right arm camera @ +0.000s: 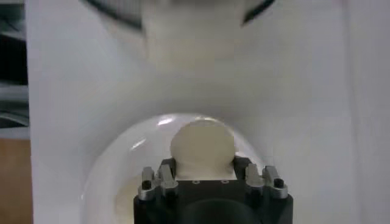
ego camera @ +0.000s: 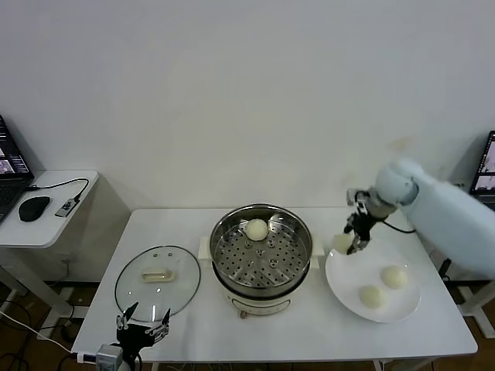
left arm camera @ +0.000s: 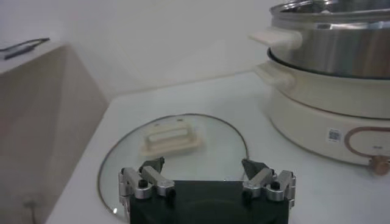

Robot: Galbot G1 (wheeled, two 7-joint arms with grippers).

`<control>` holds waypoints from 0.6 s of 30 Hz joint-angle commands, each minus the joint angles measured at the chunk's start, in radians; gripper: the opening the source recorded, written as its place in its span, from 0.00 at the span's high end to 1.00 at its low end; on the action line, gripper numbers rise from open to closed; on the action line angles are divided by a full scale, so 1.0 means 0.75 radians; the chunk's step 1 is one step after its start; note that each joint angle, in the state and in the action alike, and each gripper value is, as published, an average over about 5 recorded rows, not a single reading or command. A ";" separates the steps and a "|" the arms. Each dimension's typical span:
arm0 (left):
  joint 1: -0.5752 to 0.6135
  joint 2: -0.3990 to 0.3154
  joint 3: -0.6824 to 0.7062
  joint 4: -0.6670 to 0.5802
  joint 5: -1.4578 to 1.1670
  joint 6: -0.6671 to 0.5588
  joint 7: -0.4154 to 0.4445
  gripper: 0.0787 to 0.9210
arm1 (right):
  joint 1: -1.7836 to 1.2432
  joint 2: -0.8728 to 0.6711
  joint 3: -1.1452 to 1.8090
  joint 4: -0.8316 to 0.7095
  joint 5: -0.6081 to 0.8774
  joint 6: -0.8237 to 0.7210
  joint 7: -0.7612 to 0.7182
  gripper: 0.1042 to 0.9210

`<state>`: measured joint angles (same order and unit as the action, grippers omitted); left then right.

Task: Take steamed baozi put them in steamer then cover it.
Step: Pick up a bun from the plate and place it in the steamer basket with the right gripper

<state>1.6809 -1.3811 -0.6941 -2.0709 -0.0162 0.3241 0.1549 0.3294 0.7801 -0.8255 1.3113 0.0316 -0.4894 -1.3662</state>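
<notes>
Next, I release the baozi held in my right gripper above the white plate's edge on the perforated tray's side (ego camera: 233,255) nearest the glass lid.
The steamer (ego camera: 261,259) stands mid-table, its steel pot open, with one cream-white baozi (ego camera: 257,229) on the perforated tray at the back. My right gripper (ego camera: 349,242) is shut on a second baozi (ego camera: 343,243) and holds it above the left edge of the white plate (ego camera: 340,284), just right of the steamer's side handle. In the right wrist view the held baozi (right arm camera: 202,146) sits between the fingers over the plate (right arm camera: 116,176). Two more baozi (ego camera: 394,277) (ego camera: 373,296) lie on the plate. My left gripper (ego camera: 142,323) is open, low by the front table edge.
The round glass lid (ego camera: 158,281) with its cream handle lies flat left of the steamer; it also shows in the left wrist view (left arm camera: 173,152), beside the steamer base (left arm camera: 329,115). A side table (ego camera: 46,209) with a mouse stands far left.
</notes>
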 commanded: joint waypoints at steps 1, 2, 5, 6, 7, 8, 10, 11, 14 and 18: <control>-0.002 -0.002 -0.004 -0.024 0.007 0.041 -0.009 0.12 | 0.461 0.129 -0.323 0.026 0.293 -0.090 -0.014 0.41; -0.002 -0.003 -0.007 -0.027 0.007 0.046 -0.011 0.12 | 0.478 0.166 -0.343 0.017 0.321 -0.103 -0.014 0.41; -0.001 -0.002 -0.017 -0.038 0.006 0.053 -0.012 0.12 | 0.481 0.288 -0.357 -0.024 0.420 -0.156 -0.007 0.41; 0.000 -0.003 -0.022 -0.043 0.006 0.056 -0.013 0.12 | 0.473 0.332 -0.356 -0.041 0.445 -0.171 -0.005 0.41; 0.001 -0.004 -0.026 -0.048 0.005 0.059 -0.014 0.12 | 0.465 0.379 -0.357 -0.060 0.462 -0.183 -0.002 0.41; 0.001 -0.004 -0.031 -0.052 0.004 0.062 -0.016 0.12 | 0.457 0.421 -0.360 -0.077 0.471 -0.189 -0.001 0.41; 0.004 -0.008 -0.038 -0.063 0.003 0.066 -0.019 0.12 | 0.439 0.507 -0.372 -0.111 0.474 -0.196 0.003 0.41; 0.005 -0.010 -0.041 -0.068 0.003 0.067 -0.020 0.12 | 0.429 0.543 -0.378 -0.125 0.472 -0.198 0.005 0.41; 0.009 -0.018 -0.045 -0.083 -0.002 0.070 -0.022 0.12 | 0.390 0.634 -0.392 -0.162 0.467 -0.206 0.013 0.41; 0.007 -0.022 -0.044 -0.093 -0.009 0.073 -0.021 0.12 | 0.330 0.717 -0.407 -0.201 0.455 -0.218 0.023 0.41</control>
<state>1.6857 -1.3973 -0.7248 -2.1290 -0.0232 0.3726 0.1404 0.5476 1.1688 -1.0780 1.2022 0.3033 -0.6286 -1.3469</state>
